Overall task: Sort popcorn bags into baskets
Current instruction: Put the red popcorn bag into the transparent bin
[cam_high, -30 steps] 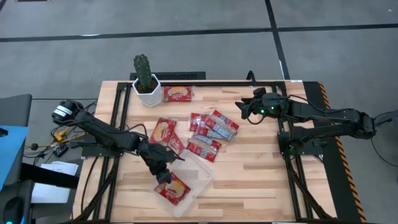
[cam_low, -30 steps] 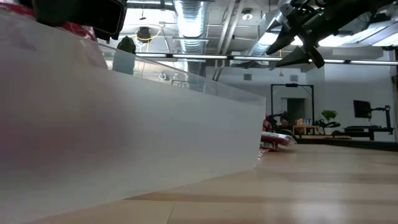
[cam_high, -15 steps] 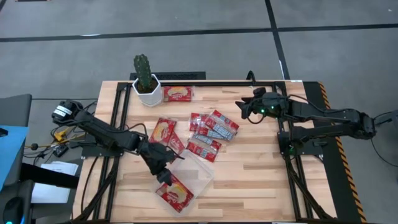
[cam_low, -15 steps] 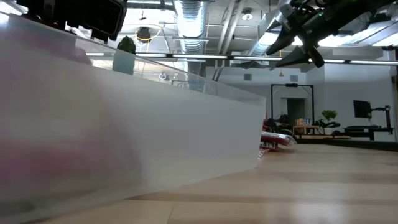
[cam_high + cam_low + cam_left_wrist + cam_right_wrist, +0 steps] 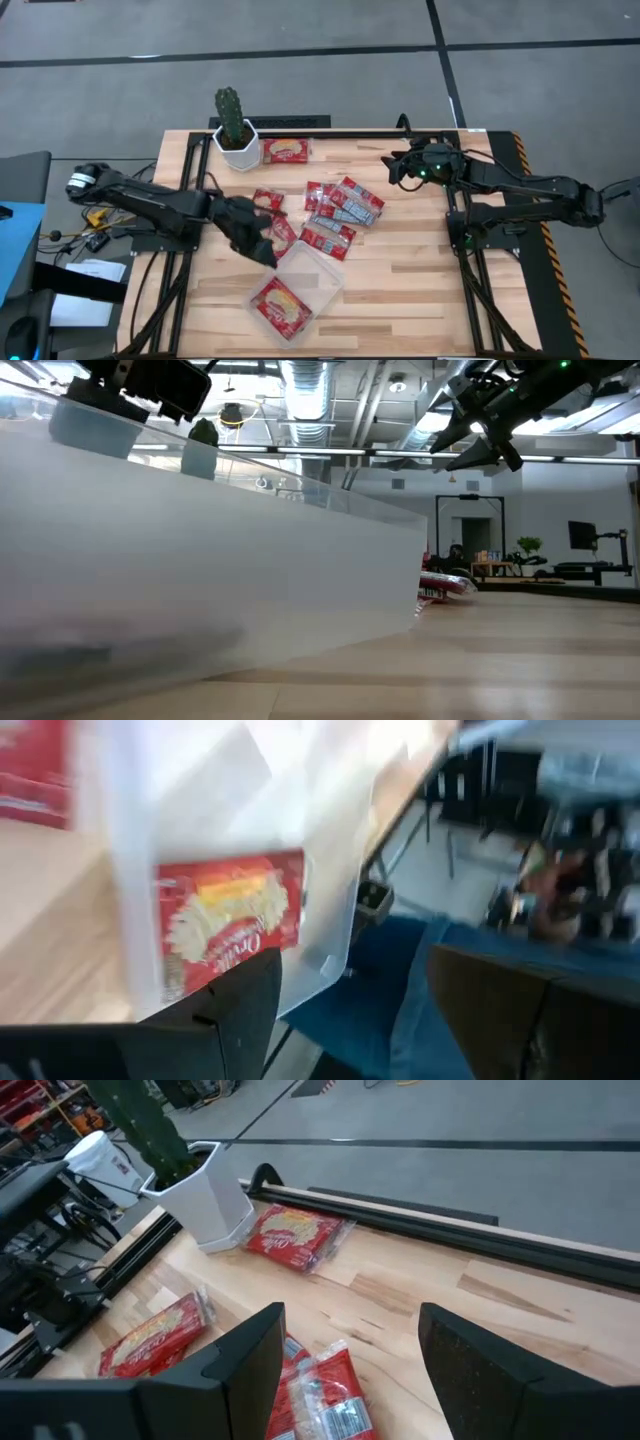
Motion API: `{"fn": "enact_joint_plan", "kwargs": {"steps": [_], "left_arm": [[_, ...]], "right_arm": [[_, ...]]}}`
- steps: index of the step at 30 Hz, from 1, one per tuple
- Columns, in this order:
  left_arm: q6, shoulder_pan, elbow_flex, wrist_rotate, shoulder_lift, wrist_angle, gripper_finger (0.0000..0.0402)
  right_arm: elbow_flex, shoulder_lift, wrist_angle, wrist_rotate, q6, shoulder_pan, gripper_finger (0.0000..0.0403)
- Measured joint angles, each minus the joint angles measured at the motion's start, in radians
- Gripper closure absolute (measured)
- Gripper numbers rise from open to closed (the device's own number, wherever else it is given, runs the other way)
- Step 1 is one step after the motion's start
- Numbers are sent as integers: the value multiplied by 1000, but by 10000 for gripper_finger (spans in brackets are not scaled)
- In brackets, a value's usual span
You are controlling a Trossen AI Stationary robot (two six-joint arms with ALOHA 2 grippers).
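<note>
My left gripper should grip the loose popcorn bag just behind the one beside the basket on the outer edge [image 5: 255,202], away from the heap.
One red popcorn bag [image 5: 280,305] lies flat, picture side up, on the floor of the clear plastic basket [image 5: 318,268] near the table's front; the left wrist view shows the same bag [image 5: 230,920]. My left gripper [image 5: 262,250] hangs open just beyond the basket's far left corner, above two loose bags [image 5: 268,212]. Several more bags [image 5: 338,212] lie in a heap at the table's middle, and one bag [image 5: 285,150] lies by the cactus pot. My right gripper [image 5: 400,172] waits open, raised over the far right of the table.
A white pot with a cactus [image 5: 235,135] stands at the far left corner. In the low view the basket's wall [image 5: 200,560] fills the left half. Bare wood lies right of the basket and in front of the right arm.
My left gripper has opened and let go of the popcorn bag, which has dropped flat into the basket. The gripper has then risen and drawn back toward the table's far left, away from the basket and over the loose bags.
</note>
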Motion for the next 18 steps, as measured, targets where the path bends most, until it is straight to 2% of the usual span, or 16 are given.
{"fn": "enact_joint_plan", "kwargs": {"steps": [3, 6, 8, 10, 14, 18], "left_arm": [[-12, 46, 0, -98, -92, -160, 165], [-7, 100, 0, -261, -178, -349, 165], [2, 130, 0, -366, -216, -457, 165], [22, 166, 0, -424, -238, -531, 165], [75, 251, -41, -428, -243, -572, 165], [100, 318, -142, -404, -239, -500, 165]], "right_arm": [[0, 0, -2, 0, 0, -2, 148], [0, 0, -2, 1, 0, -3, 148], [0, 0, -2, 0, 0, -3, 148], [0, 0, -2, 1, 0, -3, 148], [0, 0, -2, 0, 3, -3, 148], [0, 0, -1, 1, 4, -2, 148]]}}
